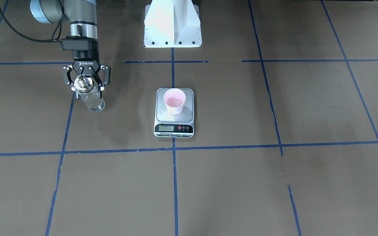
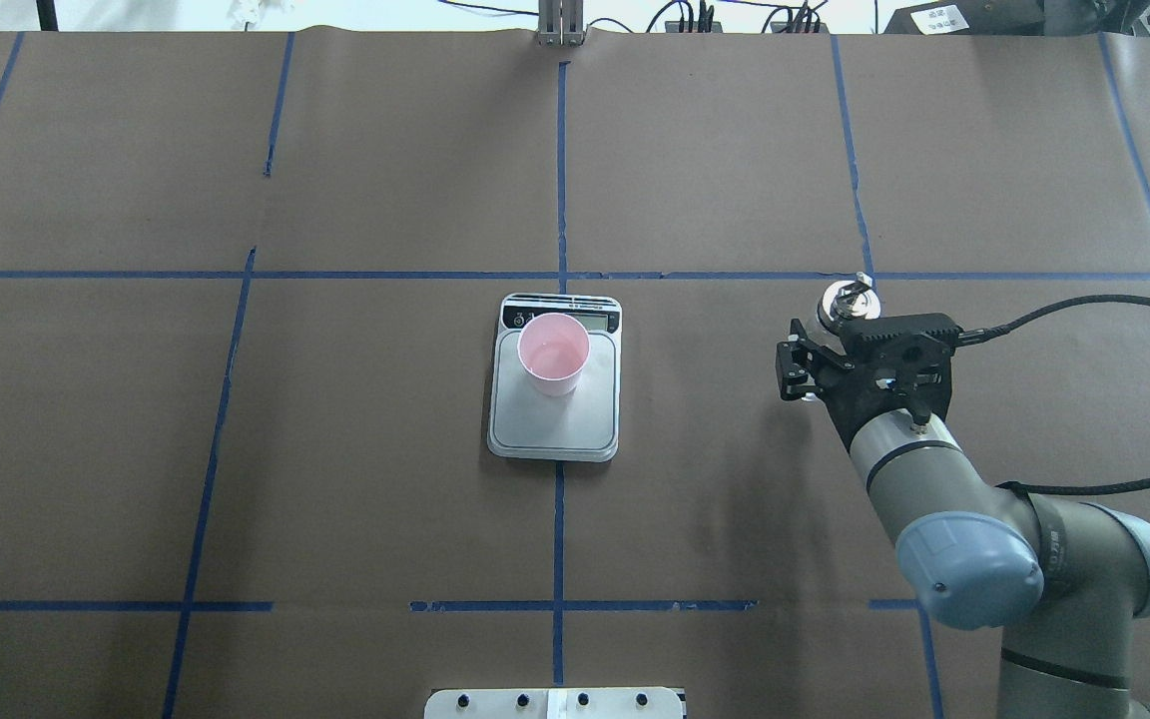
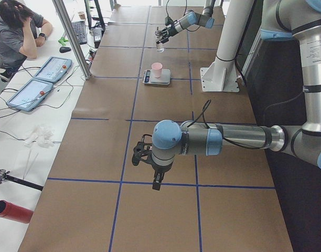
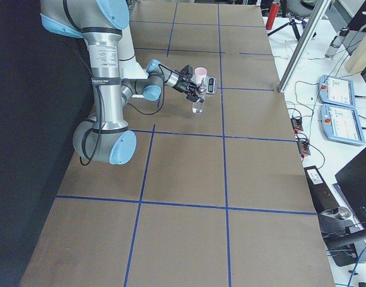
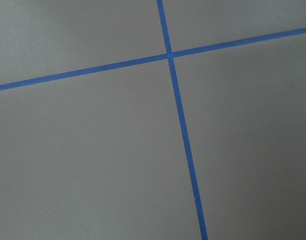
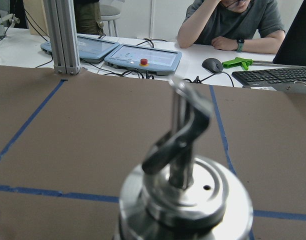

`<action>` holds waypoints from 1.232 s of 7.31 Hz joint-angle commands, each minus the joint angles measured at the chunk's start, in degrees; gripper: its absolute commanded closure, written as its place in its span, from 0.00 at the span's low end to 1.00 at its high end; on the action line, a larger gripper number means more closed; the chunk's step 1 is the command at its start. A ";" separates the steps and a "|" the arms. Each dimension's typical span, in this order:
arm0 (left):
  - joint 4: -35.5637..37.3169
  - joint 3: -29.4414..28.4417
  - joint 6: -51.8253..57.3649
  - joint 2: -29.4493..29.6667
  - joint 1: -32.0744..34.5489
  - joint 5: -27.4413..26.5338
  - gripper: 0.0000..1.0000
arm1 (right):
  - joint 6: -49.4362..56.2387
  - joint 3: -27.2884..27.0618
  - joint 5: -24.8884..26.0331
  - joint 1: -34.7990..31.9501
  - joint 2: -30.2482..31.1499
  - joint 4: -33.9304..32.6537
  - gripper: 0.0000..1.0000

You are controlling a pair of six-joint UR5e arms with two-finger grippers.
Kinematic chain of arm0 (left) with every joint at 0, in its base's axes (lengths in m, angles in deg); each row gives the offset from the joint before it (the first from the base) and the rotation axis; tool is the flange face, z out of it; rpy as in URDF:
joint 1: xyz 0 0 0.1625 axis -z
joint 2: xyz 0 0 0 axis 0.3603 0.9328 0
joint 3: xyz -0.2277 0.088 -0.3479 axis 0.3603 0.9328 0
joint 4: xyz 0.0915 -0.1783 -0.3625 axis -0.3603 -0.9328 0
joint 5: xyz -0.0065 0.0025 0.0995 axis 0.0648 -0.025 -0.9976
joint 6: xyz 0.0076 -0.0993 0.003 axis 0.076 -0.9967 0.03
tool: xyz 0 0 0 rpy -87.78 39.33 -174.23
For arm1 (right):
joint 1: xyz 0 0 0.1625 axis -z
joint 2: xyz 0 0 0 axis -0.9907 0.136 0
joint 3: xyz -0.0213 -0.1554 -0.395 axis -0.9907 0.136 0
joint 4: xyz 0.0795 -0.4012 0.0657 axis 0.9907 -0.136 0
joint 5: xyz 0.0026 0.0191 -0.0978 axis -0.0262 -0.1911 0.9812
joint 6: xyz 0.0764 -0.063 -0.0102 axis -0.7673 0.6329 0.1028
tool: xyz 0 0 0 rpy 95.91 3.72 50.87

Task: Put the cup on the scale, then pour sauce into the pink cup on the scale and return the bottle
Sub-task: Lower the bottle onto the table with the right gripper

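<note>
My right gripper needs to release the bottle on the table cover (image 1: 82, 115) next to the nearest blue tape line, in the direction of the scale.
The pale pink cup (image 1: 175, 101) stands upright on the silver platform of the scale (image 1: 162, 115), at the table's middle. In the overhead view the cup (image 2: 554, 355) sits towards the display end of the scale (image 2: 555, 429). My right gripper (image 1: 86, 82) is shut on the bottle (image 1: 91, 98), which is upright, well off to the scale's side. Clear liquid (image 1: 94, 104) shows in its lower part. Whether its base touches the table I cannot tell. The silver pourer cap (image 6: 185, 195) fills the right wrist view. My left gripper (image 3: 145, 155) hangs over bare table far from the scale; I cannot tell its state.
The white robot pedestal (image 1: 172, 23) stands behind the scale. Blue tape lines (image 5: 178, 100) cross the brown table cover. A seated person (image 3: 19, 29), tablets (image 3: 45, 79) and an aluminium post (image 3: 71, 37) are beyond the table's far edge.
</note>
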 commanded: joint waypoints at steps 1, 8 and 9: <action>0.00 -0.03 0.15 0.00 -0.05 0.00 0.00 | -0.02 4.21 0.60 0.03 5.11 12.30 1.00; 0.00 -0.03 0.24 0.00 -0.05 0.00 0.00 | -0.20 5.90 1.93 0.03 6.09 12.51 1.00; 0.00 -0.03 0.24 0.00 -0.05 0.00 0.00 | -0.20 5.90 1.84 0.12 6.09 12.51 1.00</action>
